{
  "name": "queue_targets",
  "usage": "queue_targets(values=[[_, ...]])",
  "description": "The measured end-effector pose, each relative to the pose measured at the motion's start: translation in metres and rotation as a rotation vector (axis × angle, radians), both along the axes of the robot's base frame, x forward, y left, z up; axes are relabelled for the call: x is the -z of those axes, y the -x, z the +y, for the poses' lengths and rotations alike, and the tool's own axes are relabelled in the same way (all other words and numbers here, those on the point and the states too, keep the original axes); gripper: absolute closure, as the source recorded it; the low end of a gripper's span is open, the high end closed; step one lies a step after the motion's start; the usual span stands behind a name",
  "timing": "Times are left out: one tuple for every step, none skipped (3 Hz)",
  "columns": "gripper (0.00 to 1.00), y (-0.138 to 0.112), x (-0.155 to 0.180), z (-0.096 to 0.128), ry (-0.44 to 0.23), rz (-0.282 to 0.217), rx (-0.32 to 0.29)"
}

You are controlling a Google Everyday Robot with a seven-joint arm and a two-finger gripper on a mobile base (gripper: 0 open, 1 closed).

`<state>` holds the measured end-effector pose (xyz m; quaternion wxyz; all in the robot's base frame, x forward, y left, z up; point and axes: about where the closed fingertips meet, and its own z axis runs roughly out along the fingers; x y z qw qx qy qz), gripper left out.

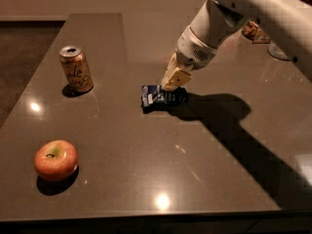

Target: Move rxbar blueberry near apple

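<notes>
The rxbar blueberry will be released on the table [124,138] just beside the apple, toward the table's middle.
The rxbar blueberry [160,96], a dark blue crinkly wrapper, lies near the middle of the dark table [146,160]. My gripper [174,82] comes down from the upper right and is shut on the bar's upper right end, its cream fingers [176,74] close together. The apple [55,159], red-orange with a short stem, sits at the front left of the table, well apart from the bar.
A gold drink can [76,68] stands upright at the left, behind the apple. My arm casts a long shadow [229,116] to the right of the bar. Some objects [255,31] sit at the far right edge. The table's front edge is close below the apple.
</notes>
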<state>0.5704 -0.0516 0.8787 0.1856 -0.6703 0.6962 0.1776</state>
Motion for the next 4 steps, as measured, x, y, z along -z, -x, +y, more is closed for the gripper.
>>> queue_targets(values=[[1.00,0.051,-0.013,0.027,-0.087,0.074,-0.065],[1.00,0.080,-0.019,0.050,-0.147,0.124,-0.118],[1.00,0.110,-0.017,0.073,-0.174,0.148,-0.170],[0.86,0.136,-0.010,0.091,-0.168,0.158,-0.210]])
